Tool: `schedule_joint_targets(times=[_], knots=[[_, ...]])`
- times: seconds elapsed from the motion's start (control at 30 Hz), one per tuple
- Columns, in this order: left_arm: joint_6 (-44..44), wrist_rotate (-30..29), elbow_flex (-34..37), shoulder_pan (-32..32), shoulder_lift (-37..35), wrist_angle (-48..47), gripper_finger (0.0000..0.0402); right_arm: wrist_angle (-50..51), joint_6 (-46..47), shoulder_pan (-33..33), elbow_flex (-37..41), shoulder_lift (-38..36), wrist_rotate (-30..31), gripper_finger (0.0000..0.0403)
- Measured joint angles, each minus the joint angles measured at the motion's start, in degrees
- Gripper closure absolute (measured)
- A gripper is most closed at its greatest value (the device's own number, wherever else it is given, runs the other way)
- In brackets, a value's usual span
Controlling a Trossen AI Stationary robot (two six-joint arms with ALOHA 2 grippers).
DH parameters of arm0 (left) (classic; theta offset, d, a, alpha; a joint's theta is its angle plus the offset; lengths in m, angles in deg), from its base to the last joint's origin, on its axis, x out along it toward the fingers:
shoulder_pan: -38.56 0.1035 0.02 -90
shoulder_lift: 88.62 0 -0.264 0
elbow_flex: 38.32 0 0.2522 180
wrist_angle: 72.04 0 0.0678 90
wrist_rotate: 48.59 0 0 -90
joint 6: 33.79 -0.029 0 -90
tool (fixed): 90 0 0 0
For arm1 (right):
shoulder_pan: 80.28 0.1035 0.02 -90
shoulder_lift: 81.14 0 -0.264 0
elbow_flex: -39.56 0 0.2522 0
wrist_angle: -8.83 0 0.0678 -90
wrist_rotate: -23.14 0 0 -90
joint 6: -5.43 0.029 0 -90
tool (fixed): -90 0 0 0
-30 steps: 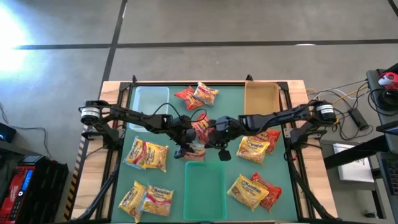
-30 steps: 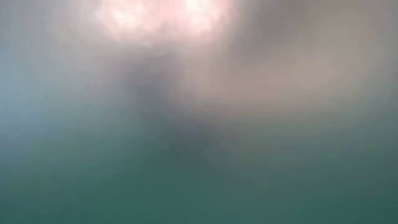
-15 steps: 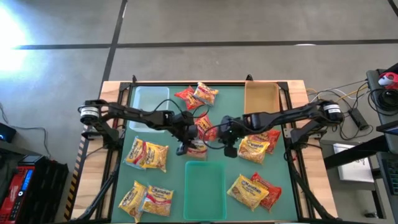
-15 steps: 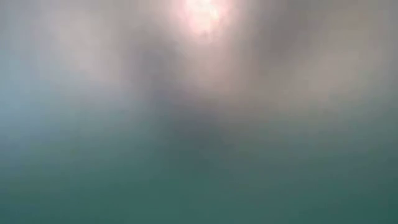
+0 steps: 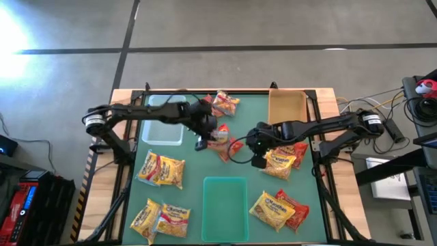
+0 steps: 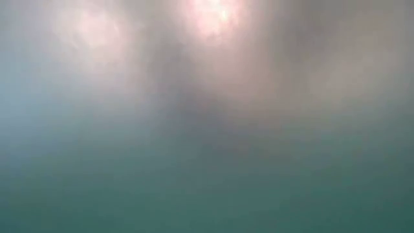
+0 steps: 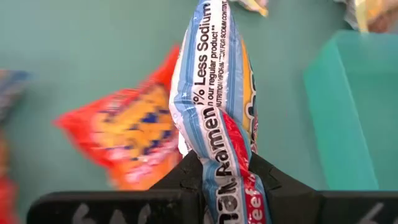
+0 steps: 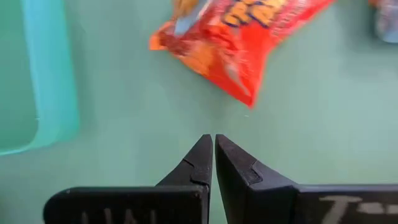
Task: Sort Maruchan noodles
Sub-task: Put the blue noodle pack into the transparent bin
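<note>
Next, my left gripper releases the blue-and-white Maruchan packet inside the far end of the clear tray (image 5: 167,104).
My left gripper (image 5: 209,135) is over the table's middle, shut on a blue-and-white Maruchan packet (image 5: 220,131) printed "Less Sodium" (image 7: 214,68). A red packet (image 5: 233,147) lies flat on the green mat just right of it, and also shows as a red packet (image 7: 121,140) in the left wrist view. My right gripper (image 5: 257,152) is shut and empty (image 8: 213,144), a short way right of that red packet (image 8: 242,37). More yellow and red packets (image 5: 162,169) lie scattered on the mat. The low view shows only blur. My left gripper pinches the blue-and-white packet between its two fingers (image 7: 186,171), one on each flat face, near one end (image 7: 219,146). The fingers come from above. The packet is edge-on to the wrist camera, reaches out past the fingertips and is lifted clear of the mat.
A green tray (image 5: 225,199) sits near the near edge. A clear tray (image 5: 164,121) is far left and a tan tray (image 5: 287,106) far right. Packets lie near left (image 5: 160,219), near right (image 5: 276,208), right (image 5: 280,162) and at the far edge (image 5: 220,104).
My left gripper has risen and moved toward the far edge, carrying the blue-and-white packet up off the mat. My right gripper has drawn back toward the table's right. The red packet has stayed on the mat between them.
</note>
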Motion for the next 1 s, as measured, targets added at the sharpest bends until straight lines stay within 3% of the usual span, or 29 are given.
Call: schedule_joint_targets(times=[0.27,0.53,0.8,1.0], knots=[[-4.5,-1.5,-0.1,11.0,-6.6,-5.5,0.0364,-0.7,-1.0,-1.3,3.8,-2.9,1.0,0.0385],[-10.7,-11.7,0.0,24.3,-12.3,-14.6,0.0364,-2.3,-1.5,-2.0,7.6,-3.0,1.1,0.0385],[-11.4,-13.6,0.2,37.2,-13.4,-20.9,0.0364,-3.7,-1.7,-2.0,9.7,-3.3,1.0,0.0385],[-13.1,-13.5,2.1,40.8,-12.1,-22.4,0.0364,-3.9,-1.8,-2.0,9.9,-3.3,1.0,0.0385]])
